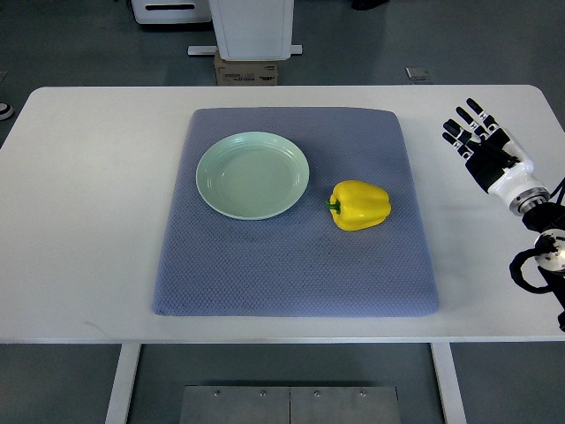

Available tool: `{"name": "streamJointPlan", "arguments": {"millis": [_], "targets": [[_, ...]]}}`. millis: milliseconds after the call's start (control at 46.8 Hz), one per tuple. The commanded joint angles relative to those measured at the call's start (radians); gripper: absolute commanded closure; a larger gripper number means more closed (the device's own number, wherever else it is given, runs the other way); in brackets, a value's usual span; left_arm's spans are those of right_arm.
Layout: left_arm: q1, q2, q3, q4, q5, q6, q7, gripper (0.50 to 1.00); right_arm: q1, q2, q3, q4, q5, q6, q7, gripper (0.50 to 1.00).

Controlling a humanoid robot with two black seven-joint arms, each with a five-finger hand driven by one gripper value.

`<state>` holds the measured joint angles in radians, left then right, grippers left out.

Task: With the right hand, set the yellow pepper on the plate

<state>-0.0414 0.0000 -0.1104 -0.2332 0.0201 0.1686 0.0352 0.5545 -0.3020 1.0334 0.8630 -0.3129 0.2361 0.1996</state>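
Note:
The robot's right gripper will close around the middle of the yellow pepper (364,205), with its fingers on the pepper's far side and its thumb on the near side.
A yellow pepper (360,205) lies on its side on the blue-grey mat (291,265), its green stem pointing left. Just left of it sits a pale green plate (252,175), with nothing on it. My right hand (477,134) hovers over the white table at the right, well clear of the mat and to the right of the pepper. Its black fingers (465,117) are spread and hold nothing. The left arm does not show.
The white table (79,221) runs wide to the left and right of the mat. Beyond its far edge stand a white machine base (253,26) and a cardboard box (246,71) on the floor.

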Motion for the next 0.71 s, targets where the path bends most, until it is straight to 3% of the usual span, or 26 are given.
{"name": "streamJointPlan", "arguments": {"millis": [0, 299, 513, 684], "targets": [[0.000, 0.000, 0.000, 0.000, 0.000, 0.000, 0.000, 0.500, -0.007, 0.001, -0.004, 0.024, 0.000, 0.000, 0.024, 0.500], [0.000, 0.000, 0.000, 0.000, 0.000, 0.000, 0.000, 0.500, -0.007, -0.003, -0.007, 0.027, 0.000, 0.003, 0.047, 0.500], [0.000, 0.000, 0.000, 0.000, 0.000, 0.000, 0.000, 0.500, -0.002, -0.015, -0.009, 0.028, -0.003, 0.094, 0.047, 0.500], [0.000, 0.000, 0.000, 0.000, 0.000, 0.000, 0.000, 0.500, 0.002, -0.042, -0.026, 0.054, -0.028, 0.097, 0.047, 0.502]]}}
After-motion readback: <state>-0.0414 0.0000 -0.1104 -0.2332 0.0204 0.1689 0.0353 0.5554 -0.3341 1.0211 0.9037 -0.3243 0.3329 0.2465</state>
